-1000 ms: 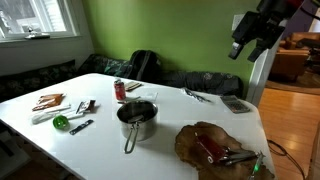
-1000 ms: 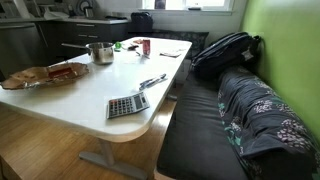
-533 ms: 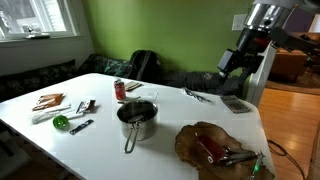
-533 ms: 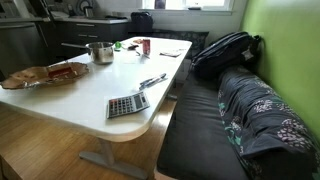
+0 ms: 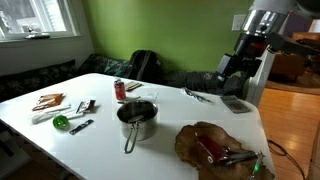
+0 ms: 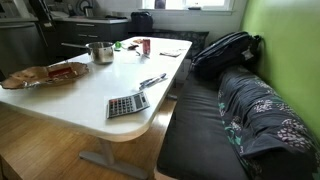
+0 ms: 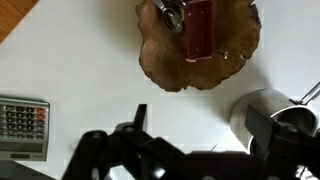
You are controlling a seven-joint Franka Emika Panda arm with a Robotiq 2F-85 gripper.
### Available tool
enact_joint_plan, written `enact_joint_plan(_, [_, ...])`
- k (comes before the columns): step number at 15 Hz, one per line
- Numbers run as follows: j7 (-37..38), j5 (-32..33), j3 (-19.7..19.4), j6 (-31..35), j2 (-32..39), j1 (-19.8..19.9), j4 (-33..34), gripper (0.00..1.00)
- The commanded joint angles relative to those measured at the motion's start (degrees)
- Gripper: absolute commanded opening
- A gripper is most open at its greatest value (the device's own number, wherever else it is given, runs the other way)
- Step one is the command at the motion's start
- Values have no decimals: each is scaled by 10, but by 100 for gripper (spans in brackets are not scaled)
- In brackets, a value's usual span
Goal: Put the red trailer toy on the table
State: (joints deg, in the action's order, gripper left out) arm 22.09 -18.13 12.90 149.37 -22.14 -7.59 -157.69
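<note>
The red trailer toy's middle point(image 5: 210, 148) point(image 7: 200, 29) is on the brown wooden slab. My gripper needs to move there next and then close on it.
The red trailer toy point(image 5: 208, 148) lies on a brown wooden slab point(image 5: 190, 140) at the table's near end. It also shows in an exterior view point(image 6: 62, 71) and at the top of the wrist view point(image 7: 198, 25). My gripper point(image 5: 229, 72) hangs in the air above the far right side of the white table point(image 5: 100, 140), well away from the toy. In the wrist view the gripper point(image 7: 200, 128) is open and empty, with bare table between its fingers point(image 7: 138, 118). The slab lies ahead of it.
A steel pot point(image 5: 138, 118) with a long handle stands mid-table, and it is at the right in the wrist view point(image 7: 270, 112). A calculator point(image 7: 22, 125) lies near the table edge. A red can point(image 5: 119, 90), small tools and a metal piece point(image 7: 172, 14) on the slab are also here.
The arm came down from high at the upper right to a lower spot over the table's far right side. In the last half second it barely moved. The toy has not moved.
</note>
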Motion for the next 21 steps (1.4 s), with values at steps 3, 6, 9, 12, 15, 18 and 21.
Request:
enact_joint_plan(3, [3,5,-7,-1,0,-6,0,100])
enact_joint_plan(6, [44,-1,17,25,48,-10,4,100])
enact_joint_plan(9, [96,22,55,45,105,-15,1,100])
enact_joint_plan(12, [179,90,89,89,154,-2,-1,100])
enact_joint_plan(15, [281,203,84,121,201,10,-1,100])
enact_joint_plan(18, [262,227,80,169,258,10,-1,100])
enact_joint_plan(21, [182,194,87,236,331,14,19,100])
